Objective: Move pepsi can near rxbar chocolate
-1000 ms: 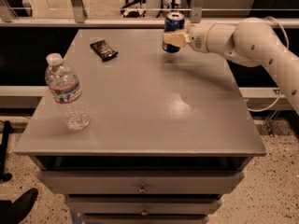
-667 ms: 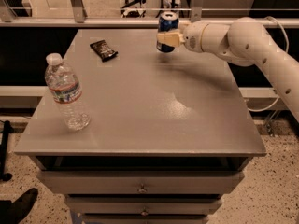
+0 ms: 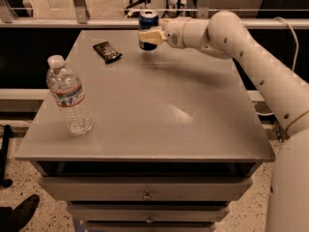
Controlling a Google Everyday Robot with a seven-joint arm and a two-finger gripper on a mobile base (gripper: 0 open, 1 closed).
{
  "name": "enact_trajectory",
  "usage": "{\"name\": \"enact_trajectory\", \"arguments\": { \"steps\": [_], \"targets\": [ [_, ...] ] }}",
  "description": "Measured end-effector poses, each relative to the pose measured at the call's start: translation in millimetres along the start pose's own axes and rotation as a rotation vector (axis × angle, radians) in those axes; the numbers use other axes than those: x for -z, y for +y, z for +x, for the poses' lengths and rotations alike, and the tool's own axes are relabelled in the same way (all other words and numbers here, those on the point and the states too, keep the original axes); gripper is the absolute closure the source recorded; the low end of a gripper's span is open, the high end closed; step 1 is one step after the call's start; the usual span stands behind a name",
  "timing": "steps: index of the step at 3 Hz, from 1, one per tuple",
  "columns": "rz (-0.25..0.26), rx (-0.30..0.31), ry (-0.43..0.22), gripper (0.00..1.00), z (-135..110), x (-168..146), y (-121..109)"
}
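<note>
The pepsi can is to be set down next. Next, my gripper releases it on the grey table (image 3: 131, 57) close beside the near end of the rxbar chocolate.
The pepsi can (image 3: 147, 24) is dark blue with a silver top and is held upright just above the far part of the grey table (image 3: 159, 105). My gripper (image 3: 148, 36) reaches in from the right on the white arm and is shut on the can, one pale finger (image 3: 151, 36) across its front. The rxbar chocolate (image 3: 107, 51), a flat black wrapper, lies on the table to the left of the can, a short gap away.
A clear plastic water bottle (image 3: 69, 95) with a white cap stands at the table's left front. The table has drawers (image 3: 147, 195) below its front edge. A rail and chairs stand behind the far edge.
My gripper has carried the pepsi can to the left along the far side of the table, closer to the rxbar chocolate. The bottle and the bar have not moved.
</note>
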State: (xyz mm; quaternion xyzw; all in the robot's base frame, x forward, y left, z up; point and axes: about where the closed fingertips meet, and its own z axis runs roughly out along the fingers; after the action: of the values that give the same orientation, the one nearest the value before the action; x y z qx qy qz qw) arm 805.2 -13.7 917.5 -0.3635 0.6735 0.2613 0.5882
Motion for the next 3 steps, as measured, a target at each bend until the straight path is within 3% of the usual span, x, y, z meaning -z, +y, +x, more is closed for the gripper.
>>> {"name": "enact_trajectory", "arguments": {
  "steps": [1, 3],
  "targets": [
    [-0.036, 0.022, 0.029, 1.0, 0, -35, 8],
    [-0.055, -0.012, 0.064, 1.0, 12, -57, 13]
  ]
}}
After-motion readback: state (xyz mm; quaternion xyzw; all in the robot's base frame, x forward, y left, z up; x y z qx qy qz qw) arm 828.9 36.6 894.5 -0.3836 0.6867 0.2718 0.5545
